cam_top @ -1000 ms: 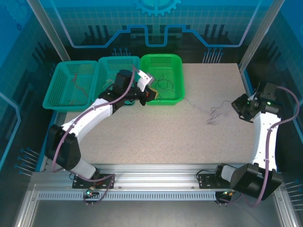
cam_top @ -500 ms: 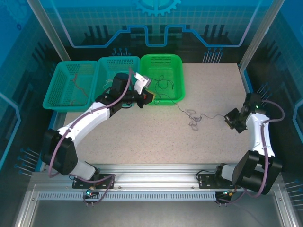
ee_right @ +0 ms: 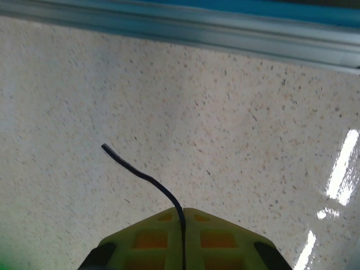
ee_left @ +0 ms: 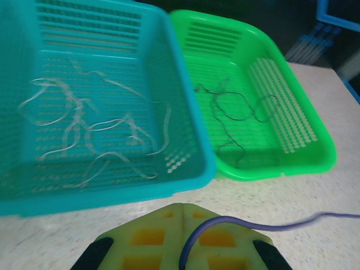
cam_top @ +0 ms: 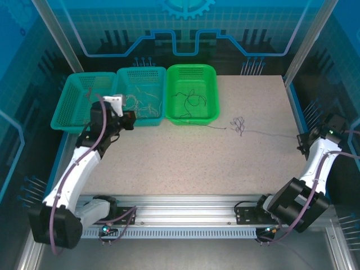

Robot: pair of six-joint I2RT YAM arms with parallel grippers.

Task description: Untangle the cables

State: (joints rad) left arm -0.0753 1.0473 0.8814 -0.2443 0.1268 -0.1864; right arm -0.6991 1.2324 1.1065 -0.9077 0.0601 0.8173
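My right gripper needs to release the end of the dark cable on the bare table [cam_top: 264, 151] between the knot and the metal rail.
A small dark knot of cables [cam_top: 239, 124] lies on the table right of the green basket. Thin strands run out from it to both sides. My left gripper [cam_top: 128, 119] sits in front of the middle teal basket. In the left wrist view its yellow fingers [ee_left: 152, 236] are shut on a purple cable [ee_left: 264, 226] that trails off to the right. My right gripper [cam_top: 302, 145] is at the table's far right edge. It [ee_right: 183, 209] is shut on a dark cable, whose short free end [ee_right: 135, 171] sticks out ahead of the fingertips.
Three baskets stand along the back left. The left teal basket [cam_top: 66, 107] holds reddish wires, the middle teal basket [ee_left: 185, 107] holds whitish wires [ee_left: 95, 132], and the green basket [ee_left: 315, 135] holds a dark wire [ee_left: 242, 107]. A metal rail [ee_right: 185, 31] borders the table beyond the right gripper.
The left gripper has pulled left from the green basket's front to the middle teal basket. The right gripper has pulled out to the right edge. The cable bundle is still bunched in a small knot between them.
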